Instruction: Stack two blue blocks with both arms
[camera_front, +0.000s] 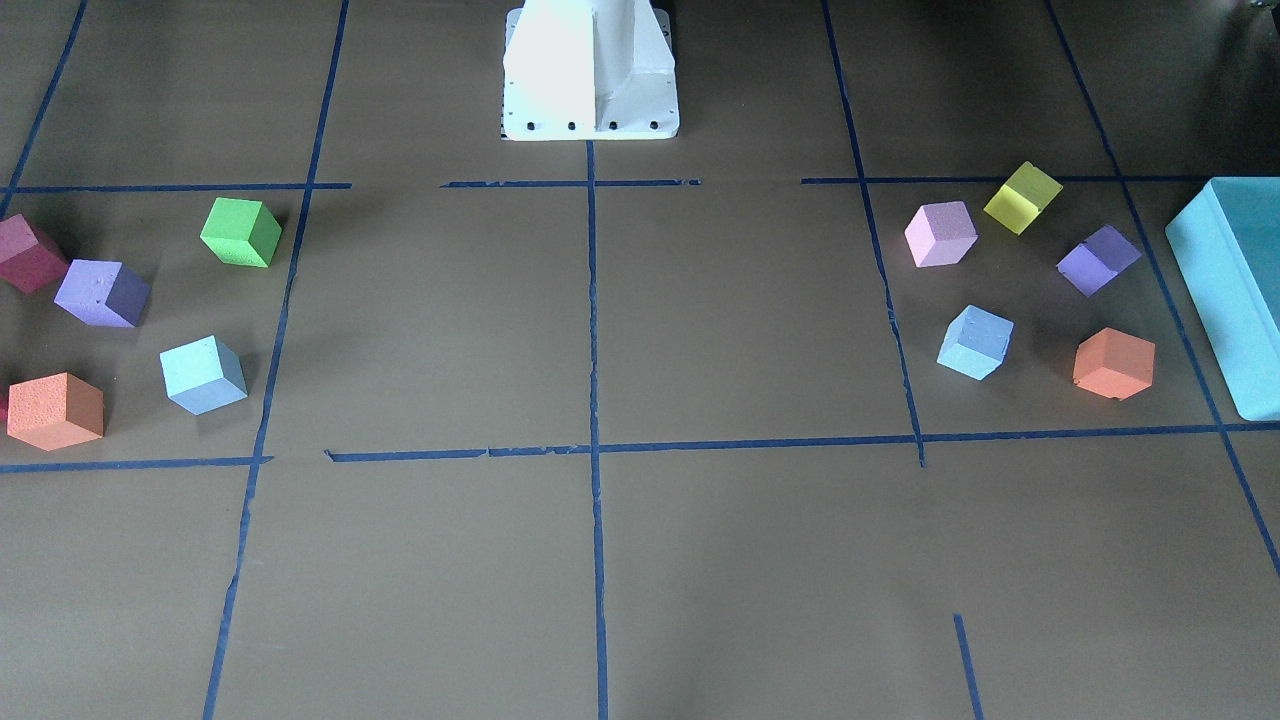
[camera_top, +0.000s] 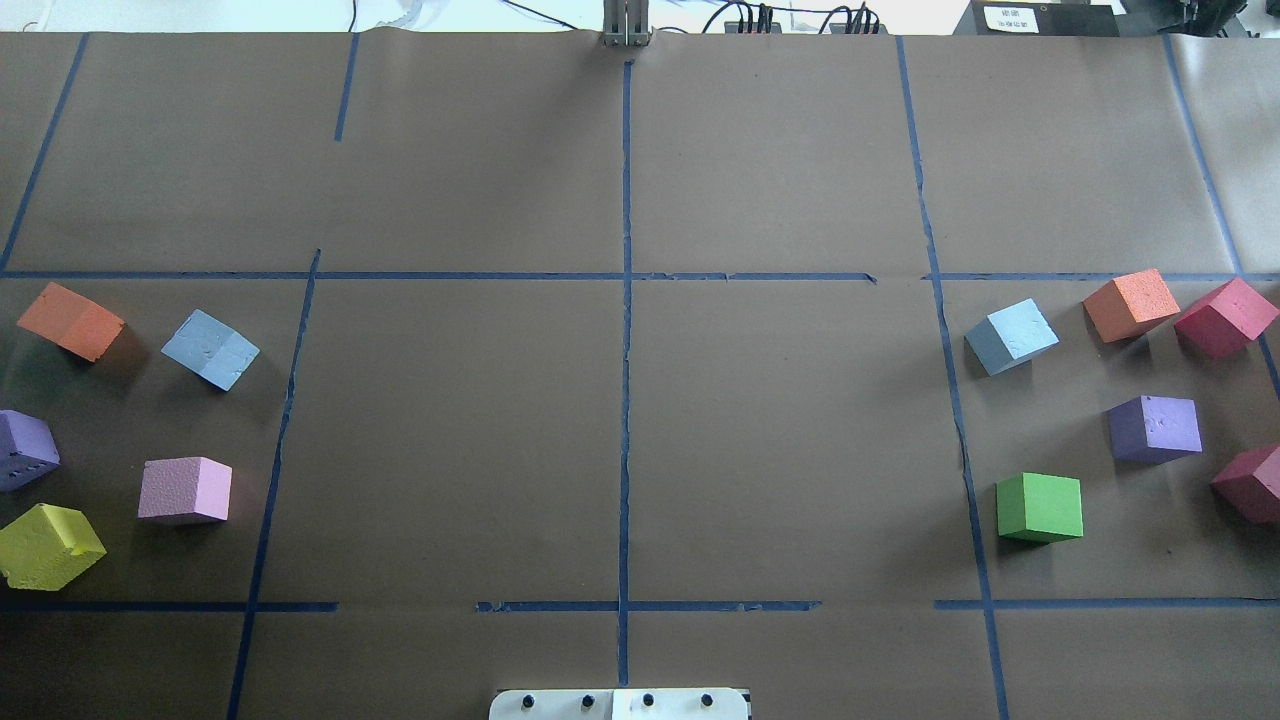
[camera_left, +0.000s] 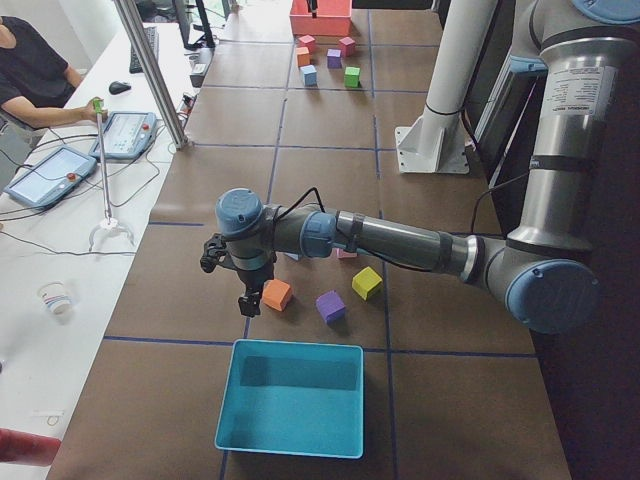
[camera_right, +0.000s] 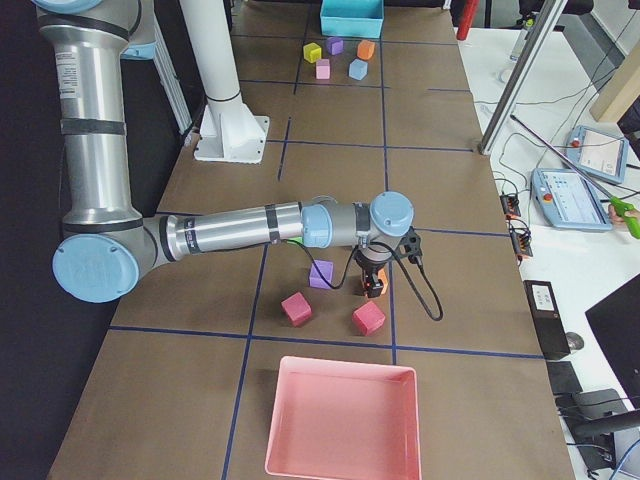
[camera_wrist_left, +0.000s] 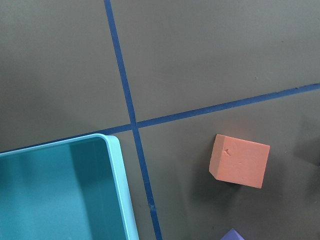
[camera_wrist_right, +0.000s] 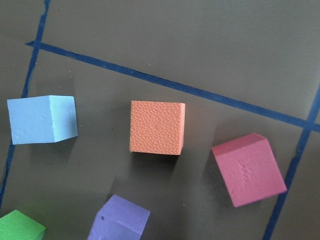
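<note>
The pale blue block near the green cube is next, and my right gripper needs to go to it and close on that block's opposite sides (camera_front: 204, 372) (camera_wrist_right: 43, 119).
Two pale blue blocks lie apart on the brown table. One sits on my left side (camera_top: 210, 348) (camera_front: 975, 342). The other sits on my right side (camera_top: 1011, 336) (camera_front: 203, 374) and shows at the left of the right wrist view (camera_wrist_right: 42, 119). No arm shows in the overhead or front views. In the exterior left view my left gripper (camera_left: 245, 300) hangs over an orange cube (camera_left: 277, 294) (camera_wrist_left: 240, 160). In the exterior right view my right gripper (camera_right: 373, 278) hangs over another orange cube (camera_wrist_right: 156, 127). I cannot tell whether either gripper is open or shut.
A big teal box (camera_front: 1235, 290) (camera_wrist_left: 55, 190) stands at my far left and a pink tray (camera_right: 342, 415) at my far right. Purple, pink, yellow, green and red cubes surround both blue blocks. The white base pedestal (camera_front: 590, 70) stands at the table's robot side.
</note>
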